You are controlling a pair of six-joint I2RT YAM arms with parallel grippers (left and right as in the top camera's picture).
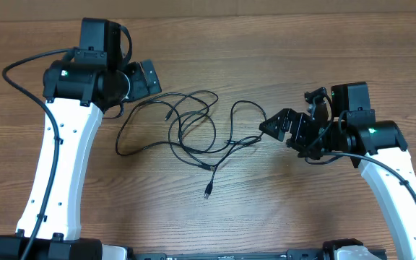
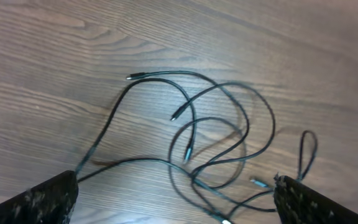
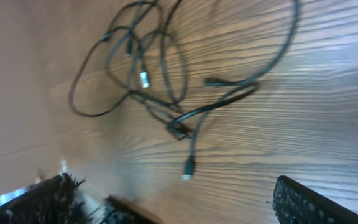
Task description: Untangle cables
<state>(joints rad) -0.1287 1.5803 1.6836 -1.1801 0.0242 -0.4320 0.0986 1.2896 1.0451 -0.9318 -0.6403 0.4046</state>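
Next, I close my right gripper on the doubled part (image 1: 235, 146) (image 3: 202, 110) of the cable whose plug trails toward the front, between that plug and the bend in the cable.
The cables (image 1: 193, 130) are thin black cords lying in loose overlapping loops in the middle of the wooden table, with one plug end (image 1: 208, 192) trailing toward the front. My left gripper (image 1: 144, 78) hovers just behind the left edge of the bundle, open and empty. In the left wrist view the cables (image 2: 216, 130) lie ahead of its wide-spread fingers (image 2: 176, 202). My right gripper (image 1: 273, 126) is at the right end of the bundle, open. In the right wrist view the cables (image 3: 154, 81) and a plug (image 3: 188, 168) lie ahead of its empty fingers (image 3: 179, 199).
The wooden table (image 1: 215, 217) carries only the cables. The thicker black wires of the arms run along the white left arm (image 1: 56, 166) and the white right arm (image 1: 403, 188).
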